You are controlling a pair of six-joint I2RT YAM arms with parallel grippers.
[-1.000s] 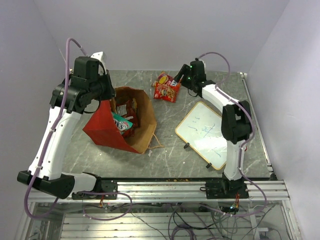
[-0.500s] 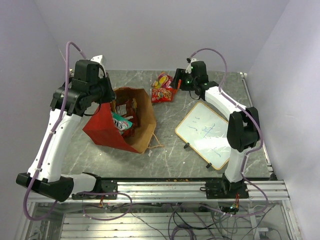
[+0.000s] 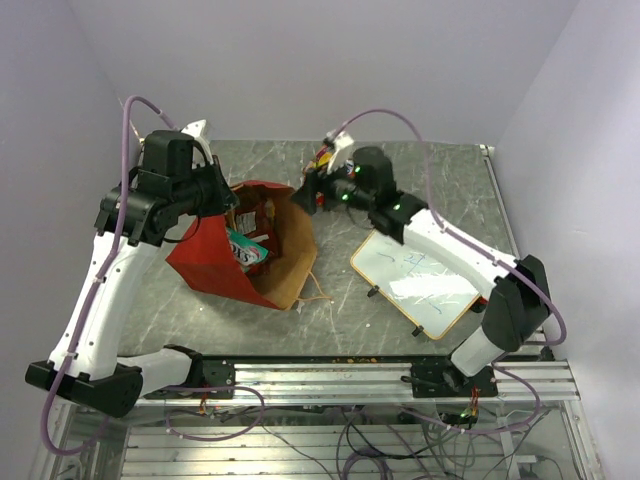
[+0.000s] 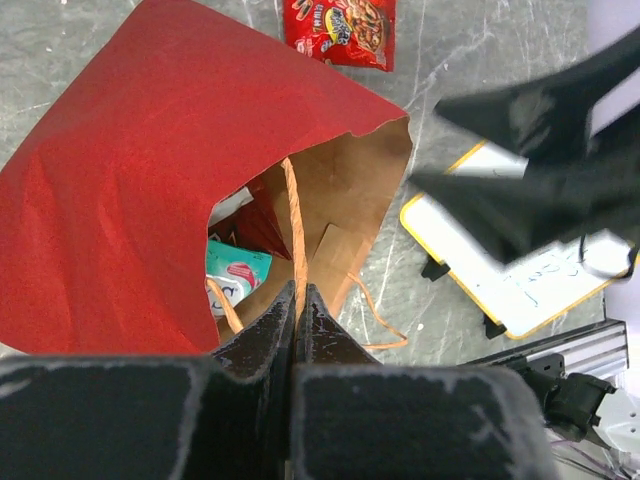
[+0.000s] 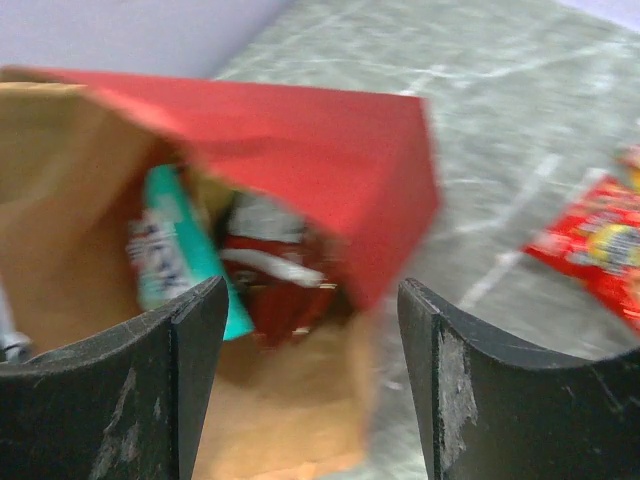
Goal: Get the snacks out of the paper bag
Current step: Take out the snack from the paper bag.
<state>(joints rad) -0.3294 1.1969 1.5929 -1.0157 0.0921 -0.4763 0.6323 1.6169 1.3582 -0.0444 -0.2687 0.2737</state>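
Next, my right gripper reaches in and closes its fingers on the end of the teal packet (image 3: 263, 259) (image 5: 236, 318) that lies nearest the opening of the paper bag.
The paper bag (image 3: 215, 262), red outside and brown inside, lies tilted with its mouth facing right. A teal packet (image 3: 246, 246) and a red packet (image 3: 262, 212) show inside it. My left gripper (image 3: 228, 200) is shut on the bag's string handle (image 4: 292, 215) and holds the mouth up. My right gripper (image 3: 306, 190) is open and empty, just in front of the mouth; its view shows the teal packet (image 5: 168, 250) and a red packet (image 5: 282, 290) ahead. Snacks (image 3: 324, 157) lie on the table behind it, mostly hidden; one red packet (image 4: 340, 30) shows in the left wrist view.
A white whiteboard (image 3: 415, 278) with a yellow rim lies on the table at right, under my right arm. The bag's other string handle (image 3: 312, 290) trails on the table at the bag's near corner. The walls stand close on the left and at the back.
My right arm has swung left, from the packets at the back to the bag's mouth. My left gripper has shifted slightly and the bag's upper flap has stayed at about the same height.
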